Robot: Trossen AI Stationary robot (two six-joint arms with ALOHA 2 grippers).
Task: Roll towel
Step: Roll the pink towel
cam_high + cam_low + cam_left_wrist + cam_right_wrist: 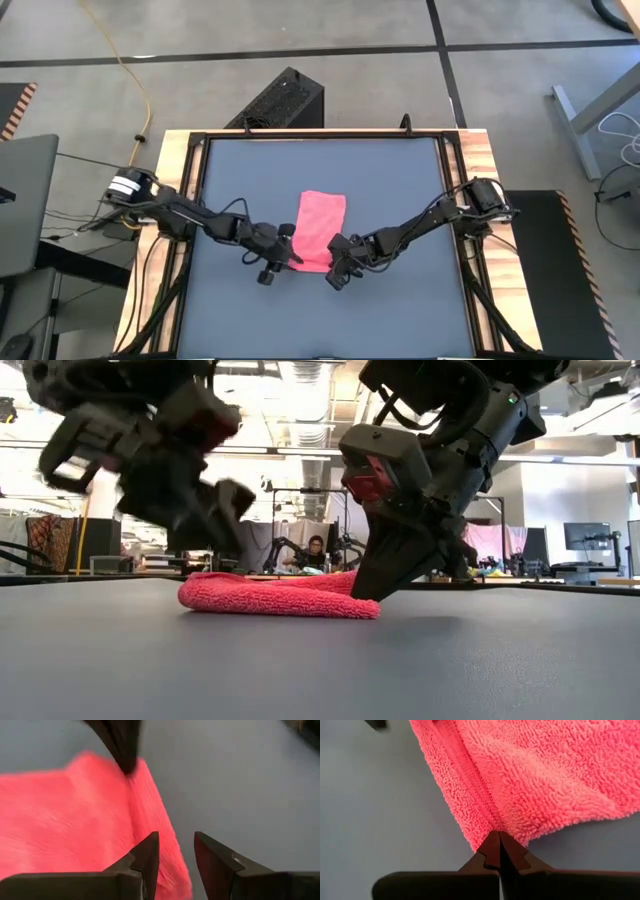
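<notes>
The narrow fold at the towel's near end has only one corner pinned by my right gripper, so next my left gripper pinches the fold's loose end (197, 596) before rolling.
The pink towel (322, 225) lies folded into a narrow strip in the middle of the dark tabletop (400, 180), long way running near to far. It lies flat on the table in the low view (270, 595). My right gripper (336, 262) stands at the strip's near right corner, shut on the cloth. My left gripper (291, 256) hovers at the near left corner, raised a little above the towel (65, 815), open with nothing between its fingers (176, 845). My right gripper meets the towel's near end (492, 822), where a raised crease of cloth runs straight into the shut fingertips (490, 847). The fingers slant down from the table's right and near side. The towel's end stays on the table (345, 605).
Bare tabletop lies all around the towel. Wooden frame rails (480, 160) border the table's left and right. A black box (280, 100) stands on the floor past the far edge. In the low view a person (317, 550) sits far behind the table.
</notes>
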